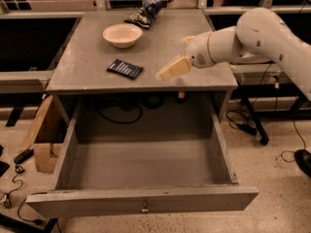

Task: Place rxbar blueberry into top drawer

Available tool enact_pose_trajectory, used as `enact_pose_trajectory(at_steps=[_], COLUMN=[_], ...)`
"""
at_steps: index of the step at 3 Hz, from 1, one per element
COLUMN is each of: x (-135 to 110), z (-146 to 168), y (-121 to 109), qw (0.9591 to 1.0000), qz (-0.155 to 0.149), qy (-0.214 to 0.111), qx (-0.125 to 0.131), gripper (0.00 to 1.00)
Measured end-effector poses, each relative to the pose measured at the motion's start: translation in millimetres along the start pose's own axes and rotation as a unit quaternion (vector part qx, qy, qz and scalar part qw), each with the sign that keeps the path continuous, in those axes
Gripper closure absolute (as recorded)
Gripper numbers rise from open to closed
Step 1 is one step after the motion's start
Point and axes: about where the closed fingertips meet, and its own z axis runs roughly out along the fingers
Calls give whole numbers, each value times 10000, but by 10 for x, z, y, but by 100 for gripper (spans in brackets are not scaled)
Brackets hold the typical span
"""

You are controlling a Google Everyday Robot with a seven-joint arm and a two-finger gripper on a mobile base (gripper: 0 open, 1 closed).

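Next, I close on the middle of the rxbar blueberry (124,69) before the cream bowl.
The rxbar blueberry (125,68), a flat dark navy wrapper with white lettering, lies on the grey table top (87,76) near its front left. The top drawer (146,200) below is pulled fully out and holds a black cable and small items at its back; its small metal knob (144,208) sits at the centre of the front panel. My gripper (180,55) hovers over the front right part of the table top, a hand's width to the right of the bar. Its cream fingers (172,68) are apart and hold nothing.
A cream bowl (122,34) stands behind the bar. A blue-and-white snack bag (146,8) lies at the table's back edge. A cardboard box (41,140) and cables lie on the floor at the left. Black table legs (252,120) stand at the right.
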Motion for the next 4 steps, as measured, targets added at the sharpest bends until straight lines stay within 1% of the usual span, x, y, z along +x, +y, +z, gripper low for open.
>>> enact_pose_trajectory(at_steps=[1,2,3,4], x=[-68,-170,-278,-375], z=[418,884,1204,1431], y=[-98,-63,49,193], qw=[9996,9992,9989,9980], qz=[244,346,317,255], qy=[-66,12,206,445], qx=[-89,-190,-265,-370], gripper=[0,0,0,0])
